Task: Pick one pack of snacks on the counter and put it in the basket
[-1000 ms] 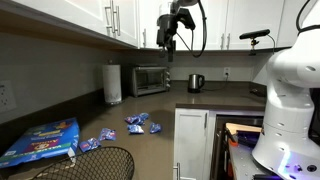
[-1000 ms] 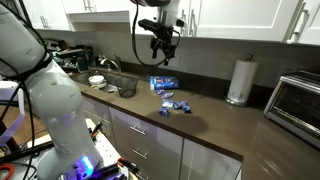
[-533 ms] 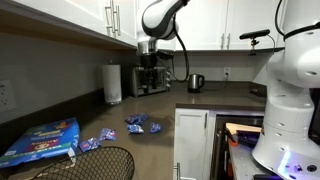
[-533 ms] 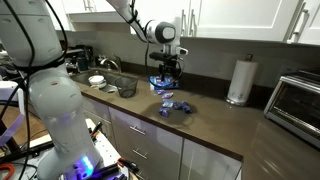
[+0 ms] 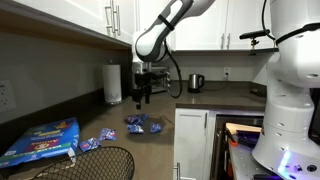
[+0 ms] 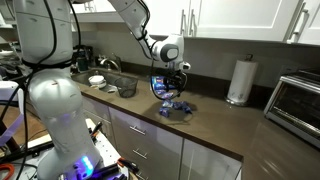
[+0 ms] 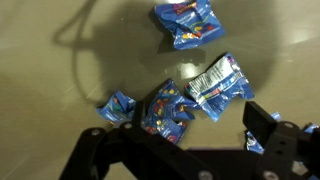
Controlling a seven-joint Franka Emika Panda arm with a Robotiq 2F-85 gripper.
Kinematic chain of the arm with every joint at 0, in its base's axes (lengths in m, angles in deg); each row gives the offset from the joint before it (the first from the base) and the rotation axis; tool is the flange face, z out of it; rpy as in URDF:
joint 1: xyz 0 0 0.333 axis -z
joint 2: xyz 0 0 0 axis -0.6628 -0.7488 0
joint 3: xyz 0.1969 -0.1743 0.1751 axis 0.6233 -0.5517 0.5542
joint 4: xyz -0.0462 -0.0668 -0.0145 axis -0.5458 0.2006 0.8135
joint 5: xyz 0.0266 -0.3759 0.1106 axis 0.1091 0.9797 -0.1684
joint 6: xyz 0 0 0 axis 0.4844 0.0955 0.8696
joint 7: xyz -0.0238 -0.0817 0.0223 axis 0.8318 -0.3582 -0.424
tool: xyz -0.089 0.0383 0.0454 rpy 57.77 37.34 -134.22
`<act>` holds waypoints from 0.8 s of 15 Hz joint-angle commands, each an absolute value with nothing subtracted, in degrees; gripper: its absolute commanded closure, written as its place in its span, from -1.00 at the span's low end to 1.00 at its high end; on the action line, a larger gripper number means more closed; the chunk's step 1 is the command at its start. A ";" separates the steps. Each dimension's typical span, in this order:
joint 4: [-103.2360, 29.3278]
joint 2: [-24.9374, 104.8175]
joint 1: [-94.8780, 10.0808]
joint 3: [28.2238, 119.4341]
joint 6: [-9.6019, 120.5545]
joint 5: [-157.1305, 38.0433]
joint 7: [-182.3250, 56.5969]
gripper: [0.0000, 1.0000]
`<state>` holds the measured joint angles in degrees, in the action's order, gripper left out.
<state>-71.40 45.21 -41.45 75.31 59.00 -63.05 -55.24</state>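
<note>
Next, I close my gripper on the middle of the crumpled blue pack (image 5: 137,119) (image 7: 169,110), which lies between the small pack and the blue-and-white pack.
Several small blue snack packs lie in a loose cluster on the dark counter (image 5: 160,148), in both exterior views (image 5: 141,124) (image 6: 176,107). My gripper (image 5: 139,97) (image 6: 172,91) hangs open just above this cluster and holds nothing. In the wrist view the open jaws (image 7: 180,135) straddle a crumpled blue pack (image 7: 165,110), with a blue-and-white pack (image 7: 220,82) beside it, another (image 7: 187,22) farther off and a small one (image 7: 118,103) to the side. The black wire-mesh basket (image 5: 95,165) (image 6: 125,88) stands apart from the snacks on the counter.
A large flat blue box (image 5: 42,140) (image 6: 160,82) lies by the wall near more loose packs (image 5: 92,143). A paper towel roll (image 5: 112,84) (image 6: 238,80), toaster oven (image 5: 150,78) and kettle (image 5: 195,82) stand further along. White cabinets hang overhead.
The arm has come down from cabinet height to just above the snack cluster, with the jaws still open.
</note>
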 commanded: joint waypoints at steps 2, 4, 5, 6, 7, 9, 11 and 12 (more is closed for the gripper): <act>-70.18 42.83 -40.43 76.54 60.32 -65.47 -53.79 -1.00; -70.30 41.39 -40.71 76.45 62.82 -64.51 -54.30 -1.00; -70.45 40.71 -40.82 76.36 64.96 -64.02 -54.74 -1.00; -70.51 39.80 -40.84 76.31 66.90 -63.77 -54.89 -1.00; -70.56 38.87 -40.82 76.30 68.69 -63.60 -54.77 -1.00; -70.35 36.50 -41.11 75.60 72.50 -61.75 -55.53 -1.00; -70.28 34.46 -41.08 75.31 74.10 -61.05 -55.58 -0.93; -70.32 33.55 -41.18 74.98 74.87 -60.62 -55.83 -0.78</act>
<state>-70.90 36.35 -41.48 75.38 72.22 -62.62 -55.15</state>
